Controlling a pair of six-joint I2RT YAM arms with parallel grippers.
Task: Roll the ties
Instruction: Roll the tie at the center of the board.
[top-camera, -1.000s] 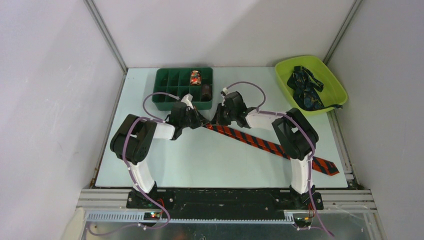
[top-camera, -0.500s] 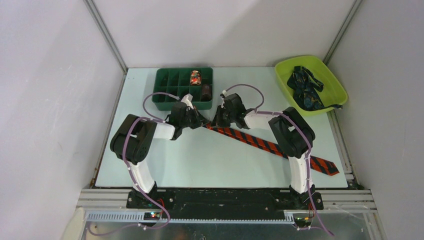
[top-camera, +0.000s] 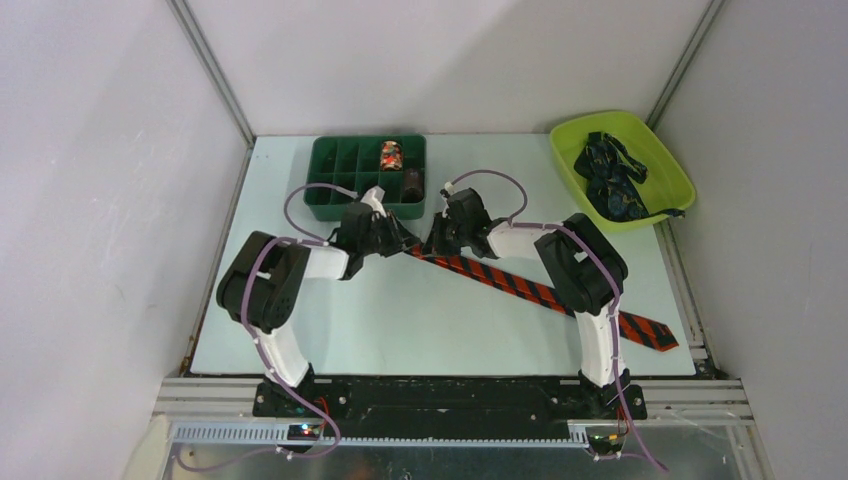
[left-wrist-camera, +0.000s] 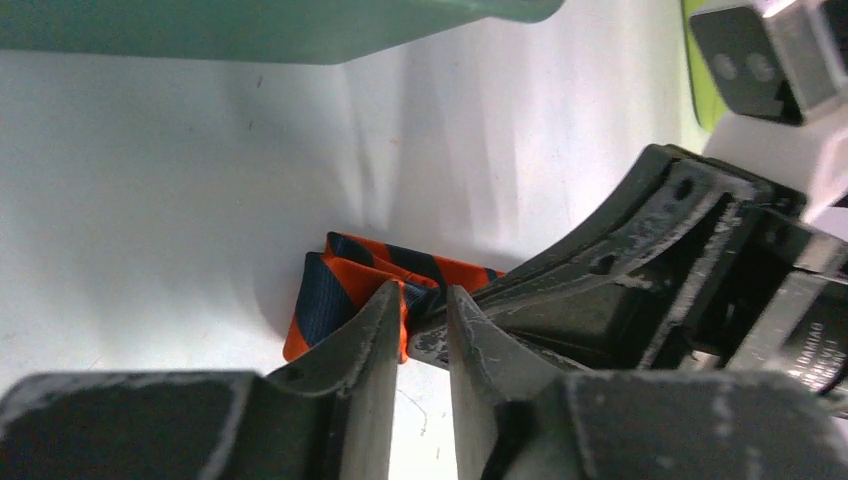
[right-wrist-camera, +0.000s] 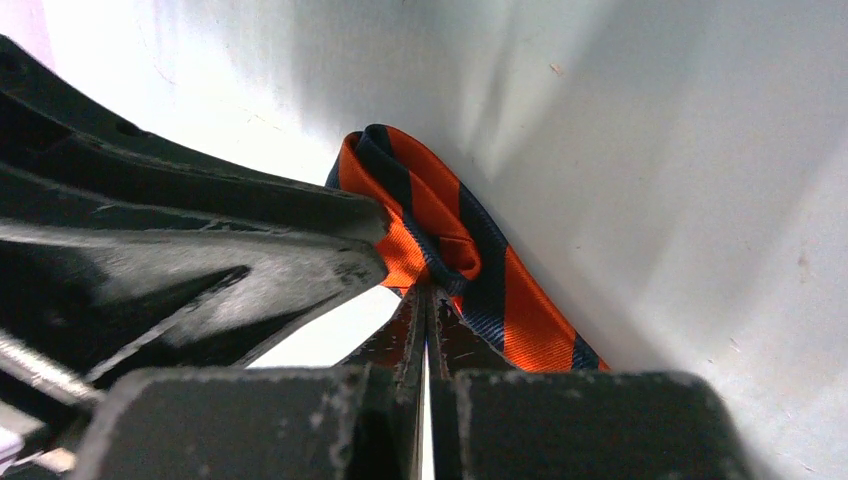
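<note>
The tie's folded end pokes out past my left gripper's fingers, so my left gripper will open, move back and pinch the fold's outer edge (left-wrist-camera: 305, 308).
The red-orange tie (top-camera: 520, 285) with dark stripes lies as a diagonal strip from the table's middle to the front right. Its narrow end is folded into a small loop between my two grippers, behind the middle of the table. My left gripper (top-camera: 403, 243) has its fingers nearly together on that folded end (left-wrist-camera: 335, 290), with fabric between the tips (left-wrist-camera: 420, 300). My right gripper (top-camera: 431, 245) faces it, shut on the fold's edge (right-wrist-camera: 428, 292); the loop (right-wrist-camera: 440, 215) sits just beyond its tips. Navy ties (top-camera: 610, 180) lie heaped in a lime bin.
A dark green compartment tray (top-camera: 340, 195) stands just behind the grippers, holding a patterned roll (top-camera: 390, 155) and a dark roll (top-camera: 412, 183). The lime bin (top-camera: 672, 170) is at the back right. The tie's wide end (top-camera: 655, 335) lies near the table's front right edge.
Both grippers stay on the folded end. The right arm's elbow has shifted a little to the left, and the left arm's elbow a little too.
</note>
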